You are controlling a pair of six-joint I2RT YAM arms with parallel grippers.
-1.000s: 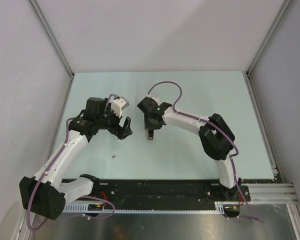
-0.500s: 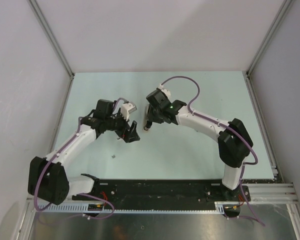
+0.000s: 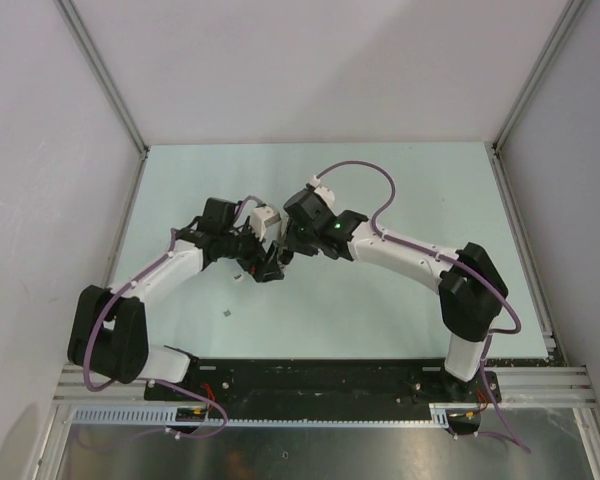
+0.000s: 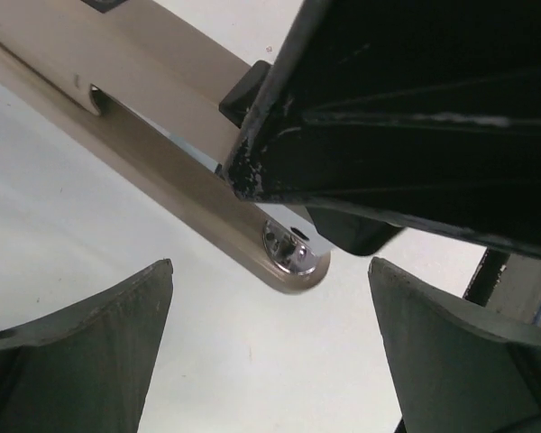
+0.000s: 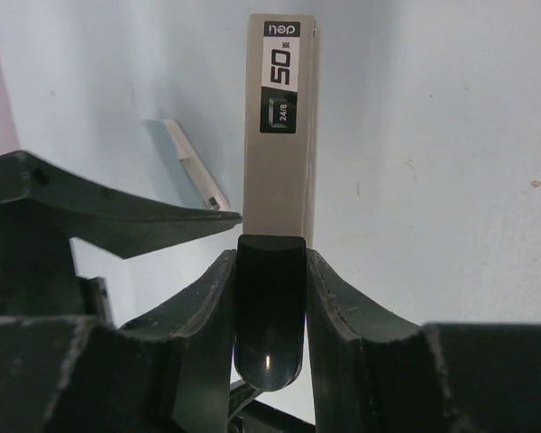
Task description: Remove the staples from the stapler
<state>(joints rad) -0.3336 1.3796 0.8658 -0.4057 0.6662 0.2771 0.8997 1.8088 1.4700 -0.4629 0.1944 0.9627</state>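
My right gripper is on the stapler's top alone. My left gripper needs to pinch the stapler base's loose end [image 4: 296, 264] by the metal plate and pull the stapler open.
The stapler [image 5: 279, 135], pale beige on top with a dark front end, is held above the table by my right gripper [image 5: 269, 271], which is shut on that dark end. In the top view the stapler [image 3: 283, 257] is mostly hidden between the two grippers. My left gripper [image 4: 270, 343] is open, its fingers on either side just below the stapler's front tip [image 4: 288, 248] and not touching it. In the top view, the left gripper [image 3: 269, 266] meets the right gripper [image 3: 290, 250] at mid-table. No staples show clearly.
A small white strip [image 5: 194, 167] lies on the table beyond the left finger. A tiny grey speck [image 3: 227, 316] lies on the pale green table [image 3: 380, 300] nearer the bases. Grey walls enclose the table on three sides.
The left gripper has moved right, up to the stapler. The right gripper has carried the stapler left and turned it towards the left gripper. The two now meet.
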